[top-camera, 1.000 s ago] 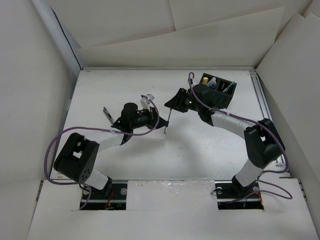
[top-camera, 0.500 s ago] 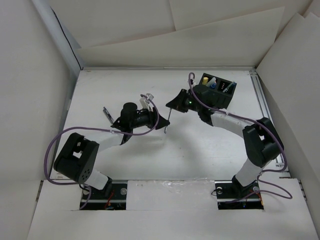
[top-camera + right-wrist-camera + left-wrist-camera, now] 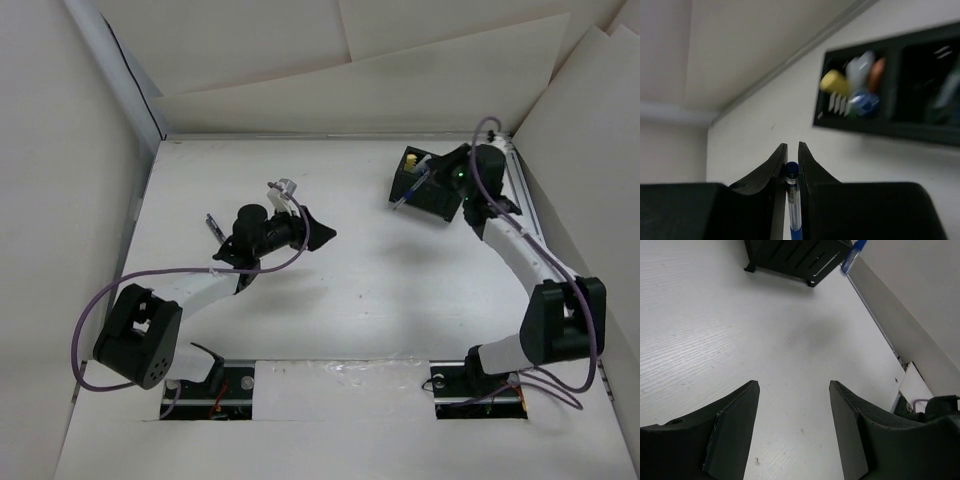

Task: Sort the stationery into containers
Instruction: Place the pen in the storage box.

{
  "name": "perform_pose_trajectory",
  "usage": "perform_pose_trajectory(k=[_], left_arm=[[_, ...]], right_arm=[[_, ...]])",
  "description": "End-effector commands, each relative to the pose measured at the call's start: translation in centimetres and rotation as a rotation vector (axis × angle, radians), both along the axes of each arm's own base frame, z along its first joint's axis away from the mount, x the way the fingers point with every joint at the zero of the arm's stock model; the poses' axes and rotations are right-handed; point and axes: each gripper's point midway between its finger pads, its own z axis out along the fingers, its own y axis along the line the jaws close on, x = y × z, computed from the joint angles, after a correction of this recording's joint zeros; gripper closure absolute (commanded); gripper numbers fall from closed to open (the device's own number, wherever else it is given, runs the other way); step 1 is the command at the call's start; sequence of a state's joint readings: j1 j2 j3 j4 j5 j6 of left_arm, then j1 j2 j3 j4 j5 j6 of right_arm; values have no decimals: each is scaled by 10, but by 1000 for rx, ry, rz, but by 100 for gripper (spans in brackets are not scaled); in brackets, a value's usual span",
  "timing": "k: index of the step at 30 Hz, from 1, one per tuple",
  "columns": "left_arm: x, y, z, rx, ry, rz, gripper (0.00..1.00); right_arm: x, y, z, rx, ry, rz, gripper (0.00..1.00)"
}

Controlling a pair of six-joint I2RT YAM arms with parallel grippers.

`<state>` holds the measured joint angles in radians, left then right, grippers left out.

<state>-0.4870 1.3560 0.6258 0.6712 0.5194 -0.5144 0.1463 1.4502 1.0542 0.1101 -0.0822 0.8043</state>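
Observation:
Next, my right gripper releases the slim pen inside the black container's compartment nearer the metal rail (image 3: 447,170) (image 3: 953,95).
My right gripper (image 3: 790,145) is shut on a slim pen (image 3: 792,185) with a clear barrel and a blue cap. It hangs over the near side of the black two-compartment container (image 3: 402,178) at the back right. From overhead the pen's tip (image 3: 400,203) pokes out by the box's left corner. The left compartment (image 3: 855,87) holds markers with yellow, white, orange and blue caps. My left gripper (image 3: 794,385) stands open and empty over bare table at the middle (image 3: 322,233). Its view shows the container (image 3: 790,255) and the blue pen (image 3: 852,254) far ahead.
A thin dark stick-like item (image 3: 211,224) lies on the table left of my left wrist. White walls box in the table on three sides. A metal rail (image 3: 518,190) runs along the right edge, just past the container.
My left gripper opened and let go of the pen. The right gripper closed on it and swung from mid-table back right to the container.

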Motion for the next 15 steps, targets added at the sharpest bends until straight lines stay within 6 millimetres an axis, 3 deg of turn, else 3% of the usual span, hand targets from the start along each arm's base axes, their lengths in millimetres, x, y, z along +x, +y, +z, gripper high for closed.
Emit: perform_pose_trajectory(k=[1,3,6,9,10,15], left_arm=[[12,15,-2,25,0,113,46],[15,18,-5,34,7,135,47],[18,23,-13,55,38,178,48],[26,33,-9,53,35,241,48],[25,37,-16,75,59,260,48],[37,52,-32,144,120,371,48]], right_arm=[[9,-91,67,-95,-143,-389,100],[16,-141,77,-131,-153,-603,100],[21,-178,83,-168,-155,-760,100],[30,-194,86,-231,-145,-842,100],[33,-198,91,-242,-151,-862,100],[48,-213,67,-337,-86,-937,100]])
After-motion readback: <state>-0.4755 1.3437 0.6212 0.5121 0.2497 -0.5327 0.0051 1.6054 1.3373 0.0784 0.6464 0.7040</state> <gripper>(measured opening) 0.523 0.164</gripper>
